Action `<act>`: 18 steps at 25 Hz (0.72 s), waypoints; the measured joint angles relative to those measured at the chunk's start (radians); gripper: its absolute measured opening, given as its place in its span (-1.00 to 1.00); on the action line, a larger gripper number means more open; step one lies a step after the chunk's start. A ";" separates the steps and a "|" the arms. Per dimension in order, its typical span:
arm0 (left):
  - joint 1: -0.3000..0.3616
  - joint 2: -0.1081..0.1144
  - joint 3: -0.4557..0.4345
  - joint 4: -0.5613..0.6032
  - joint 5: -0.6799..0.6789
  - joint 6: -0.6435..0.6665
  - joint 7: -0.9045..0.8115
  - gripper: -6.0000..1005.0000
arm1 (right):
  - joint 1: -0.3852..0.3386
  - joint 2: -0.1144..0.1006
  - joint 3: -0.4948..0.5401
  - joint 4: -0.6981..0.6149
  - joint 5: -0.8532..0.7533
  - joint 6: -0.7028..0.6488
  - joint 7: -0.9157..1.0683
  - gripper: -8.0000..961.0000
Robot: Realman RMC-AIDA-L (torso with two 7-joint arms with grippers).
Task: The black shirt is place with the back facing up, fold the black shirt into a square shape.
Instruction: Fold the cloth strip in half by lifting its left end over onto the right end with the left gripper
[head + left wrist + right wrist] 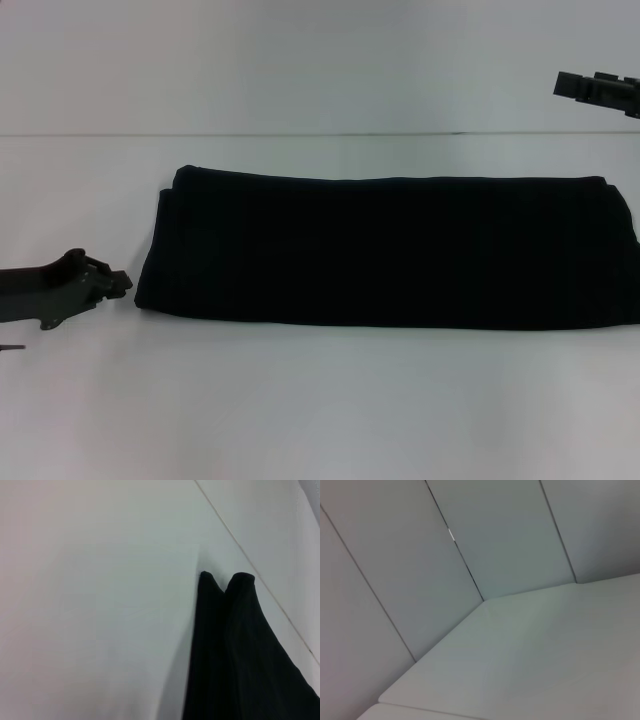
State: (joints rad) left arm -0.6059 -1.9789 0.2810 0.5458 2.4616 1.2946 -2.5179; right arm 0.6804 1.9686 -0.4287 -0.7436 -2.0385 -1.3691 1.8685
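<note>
The fingers of my left gripper are just short of the black shirt's end, so next my left gripper opens, reaches farther in and grips the folded layers [173, 277] before it lifts.
The black shirt [390, 250] lies on the white table [300, 410] as a long folded band running left to right, its right end reaching the picture's edge. No lettering shows on it. My left gripper [118, 283] sits low on the table just off the shirt's left end, a small gap from the cloth. The left wrist view shows that end of the black shirt [240, 650] with two folded layers. My right gripper [568, 84] hangs high at the far right, above and behind the shirt, holding nothing that I can see.
The white table's far edge [300, 134] meets a pale wall behind the shirt. The right wrist view shows only the table corner [485, 600] and wall panels. A small dark cable on my left arm shows at the left edge.
</note>
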 joint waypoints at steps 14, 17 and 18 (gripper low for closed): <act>0.017 0.007 -0.057 0.036 0.006 0.110 -0.070 -0.39 | -0.018 -0.006 0.001 -0.003 0.000 -0.007 -0.006 0.92; 0.018 0.003 -0.050 0.030 0.006 0.149 -0.101 -0.25 | -0.020 -0.007 0.000 -0.005 0.000 -0.008 -0.005 0.92; 0.018 0.001 -0.047 0.022 0.006 0.157 -0.112 -0.21 | -0.020 -0.008 0.000 -0.006 0.000 -0.008 -0.004 0.92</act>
State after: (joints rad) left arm -0.5877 -1.9776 0.2338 0.5681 2.4676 1.4511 -2.6303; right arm 0.6606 1.9606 -0.4285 -0.7493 -2.0385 -1.3772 1.8649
